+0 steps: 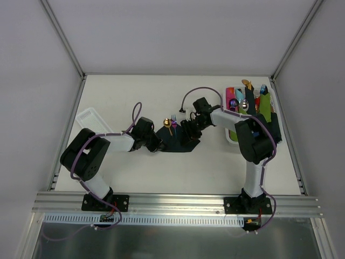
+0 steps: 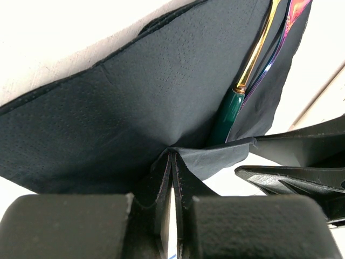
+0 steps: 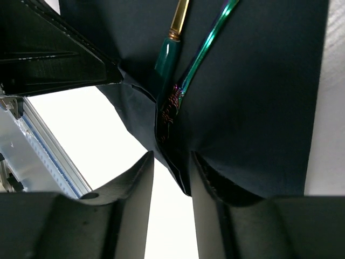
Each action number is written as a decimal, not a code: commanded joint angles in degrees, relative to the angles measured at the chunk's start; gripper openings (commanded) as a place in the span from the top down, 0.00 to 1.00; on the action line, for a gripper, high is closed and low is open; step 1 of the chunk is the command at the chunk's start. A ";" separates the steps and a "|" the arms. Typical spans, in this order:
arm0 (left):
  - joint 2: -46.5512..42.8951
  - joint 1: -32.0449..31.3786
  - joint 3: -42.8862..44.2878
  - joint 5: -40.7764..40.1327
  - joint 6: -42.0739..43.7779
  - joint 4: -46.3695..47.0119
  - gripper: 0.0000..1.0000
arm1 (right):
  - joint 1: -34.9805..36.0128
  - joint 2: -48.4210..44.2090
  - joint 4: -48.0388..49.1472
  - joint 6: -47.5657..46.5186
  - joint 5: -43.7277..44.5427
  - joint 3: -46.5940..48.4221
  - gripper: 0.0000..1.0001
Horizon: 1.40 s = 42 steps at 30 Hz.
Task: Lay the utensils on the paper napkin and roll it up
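Observation:
The napkin's fold is pinched by my left gripper away from the spoon's green handle, so my right gripper needs to hold the napkin's flap while my left gripper pinches beside the spoon's handle (image 2: 208, 149).
The dark paper napkin (image 1: 175, 143) lies mid-table and fills the left wrist view (image 2: 118, 108) and the right wrist view (image 3: 259, 108). On it lie the spoon (image 1: 168, 123) with a gold shaft and green handle (image 2: 232, 102) (image 3: 168, 51), and the fork (image 1: 173, 119) with an iridescent handle (image 2: 283, 38) (image 3: 207, 48). My left gripper (image 1: 157, 145) (image 2: 172, 155) is shut on the napkin's near edge and pinches it into a fold. My right gripper (image 1: 190, 134) (image 3: 171, 162) is open, and a lifted napkin corner hangs between its fingers.
A white tray (image 1: 230, 137) at the right holds green, pink and dark rolled bundles with cutlery tips. An empty white tray (image 1: 90, 118) sits at the left. The two grippers are close together over the napkin. A metal rail (image 1: 172, 200) runs along the near edge.

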 commanded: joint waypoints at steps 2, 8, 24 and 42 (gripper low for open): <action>0.05 -0.31 -0.07 -3.59 3.05 -6.91 0.99 | 0.60 0.28 0.76 -1.69 -2.12 1.59 0.68; 0.14 -0.39 0.28 -3.42 3.22 -6.91 0.98 | 0.61 -0.16 0.93 -2.04 -2.82 1.32 0.72; -2.66 -0.39 0.99 -2.98 6.65 -5.85 0.86 | 0.61 2.04 1.02 -2.04 -4.94 3.08 0.98; -4.79 -0.22 3.01 2.03 17.73 4.43 0.59 | 0.61 3.62 0.93 -1.87 -3.44 4.05 1.00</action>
